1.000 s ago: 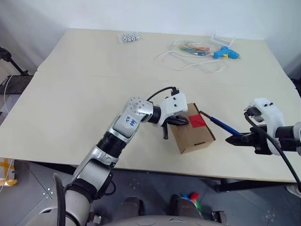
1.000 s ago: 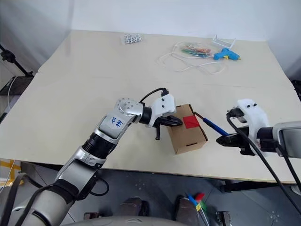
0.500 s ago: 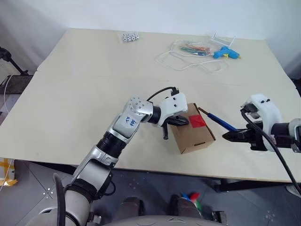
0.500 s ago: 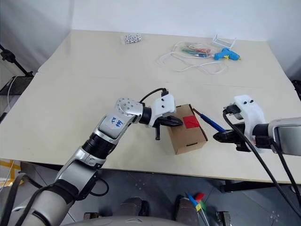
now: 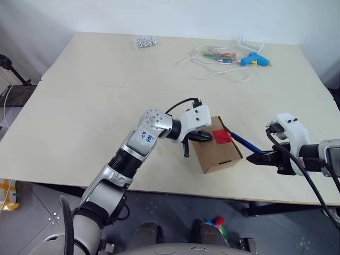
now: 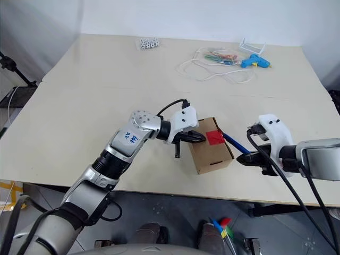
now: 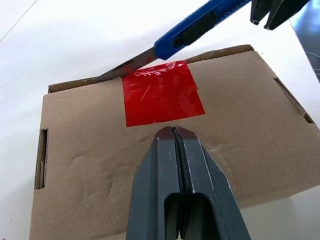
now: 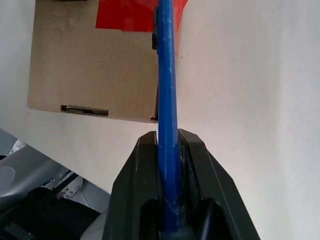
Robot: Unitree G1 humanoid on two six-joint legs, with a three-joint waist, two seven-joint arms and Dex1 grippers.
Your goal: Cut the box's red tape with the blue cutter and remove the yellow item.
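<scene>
I should set the blue cutter on the bare table [image 5: 287,139] next to the box, about one box length out, using my right gripper.
The box [image 5: 218,146], a small brown carton, lies near the table's front edge with the red tape [image 7: 161,92] across its closed top. My left gripper [image 7: 173,131] is shut and its tips rest on the box's top just beside the tape. To the right of the box, my right gripper [image 5: 256,158] is shut on the blue cutter [image 8: 166,75]. The cutter [image 5: 241,142] slants down towards the box. Its blade tip touches the tape's far edge at the flap seam. A yellow item shows at the lower left, beside the table.
At the table's far side lie a light-blue glue gun [image 5: 255,59], a white cord [image 5: 212,71], coloured pens [image 5: 219,54] and small dice-like pieces [image 5: 146,41]. The table's front edge [image 5: 175,192] runs close below the box.
My right gripper has edged slightly left towards the box with the cutter, so the blade now lies at the tape's edge. The left gripper and the box have stayed put.
</scene>
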